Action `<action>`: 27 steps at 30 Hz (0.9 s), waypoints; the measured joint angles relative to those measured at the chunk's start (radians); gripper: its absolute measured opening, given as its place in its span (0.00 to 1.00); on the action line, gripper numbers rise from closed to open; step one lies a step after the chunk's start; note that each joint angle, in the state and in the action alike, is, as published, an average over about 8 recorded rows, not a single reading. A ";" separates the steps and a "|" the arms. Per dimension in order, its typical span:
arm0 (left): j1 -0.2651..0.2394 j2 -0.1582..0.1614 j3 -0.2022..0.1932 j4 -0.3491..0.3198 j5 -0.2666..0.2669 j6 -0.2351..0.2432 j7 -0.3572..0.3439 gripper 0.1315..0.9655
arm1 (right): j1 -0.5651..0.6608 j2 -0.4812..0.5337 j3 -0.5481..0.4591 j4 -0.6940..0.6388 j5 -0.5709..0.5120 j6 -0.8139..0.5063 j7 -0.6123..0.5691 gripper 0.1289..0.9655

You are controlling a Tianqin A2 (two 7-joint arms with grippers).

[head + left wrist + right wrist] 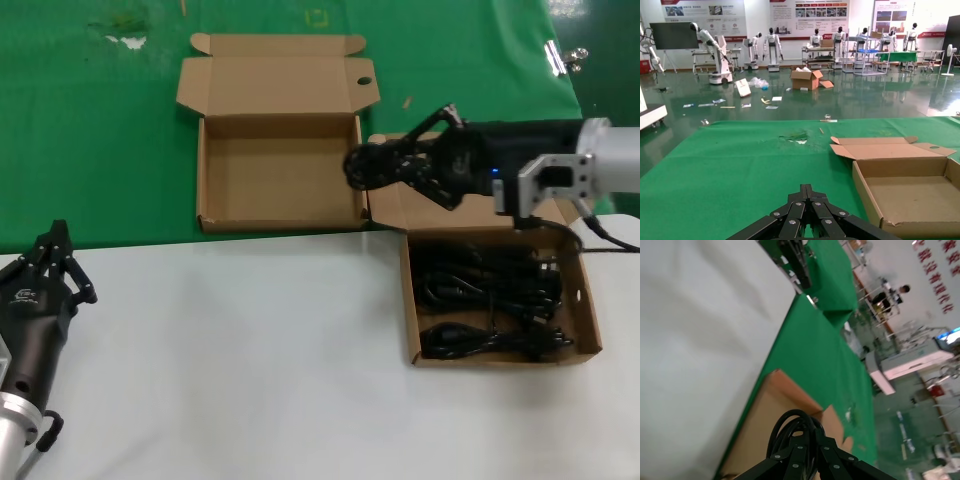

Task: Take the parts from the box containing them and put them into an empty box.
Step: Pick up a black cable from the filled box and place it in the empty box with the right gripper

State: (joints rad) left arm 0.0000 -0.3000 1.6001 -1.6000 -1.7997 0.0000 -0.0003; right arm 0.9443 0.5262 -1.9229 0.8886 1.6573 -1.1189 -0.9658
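Next, my right gripper lets go of the black cord bundle on the middle of the empty box's bare bottom [271,168] [774,439].
My right gripper [362,166] is shut on a black cord bundle [355,168] and holds it in the air at the right edge of the empty box [215,170], a brown carton with a bare floor and an open flap lid. In the right wrist view the cord's loops [790,425] stick out past the closed fingertips above that box [765,415]. The box containing the parts [590,310] sits at the right on the white table, with a tangle of black cords [490,295] in it. My left gripper [58,240] is shut and empty at the left; it also shows in the left wrist view [806,190].
The empty box lies on a green cloth [90,130] behind the white table [240,360]. Its lid [275,75] folds away at the back. The full box's lid [395,205] lies open behind it, under my right arm. The empty box shows in the left wrist view [865,190].
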 joint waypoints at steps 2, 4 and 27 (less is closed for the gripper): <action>0.000 0.000 0.000 0.000 0.000 0.000 0.000 0.01 | 0.006 -0.024 0.002 -0.014 0.004 0.016 -0.026 0.02; 0.000 0.000 0.000 0.000 0.000 0.000 0.000 0.01 | 0.011 -0.048 0.003 -0.029 0.008 0.030 -0.054 0.02; 0.000 0.000 0.000 0.000 0.000 0.000 0.000 0.01 | 0.138 -0.333 0.055 -0.481 0.067 0.091 -0.543 0.02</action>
State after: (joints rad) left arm 0.0000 -0.3000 1.6000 -1.6000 -1.7997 0.0000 -0.0003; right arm 1.0821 0.1928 -1.8683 0.4078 1.7247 -1.0283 -1.5088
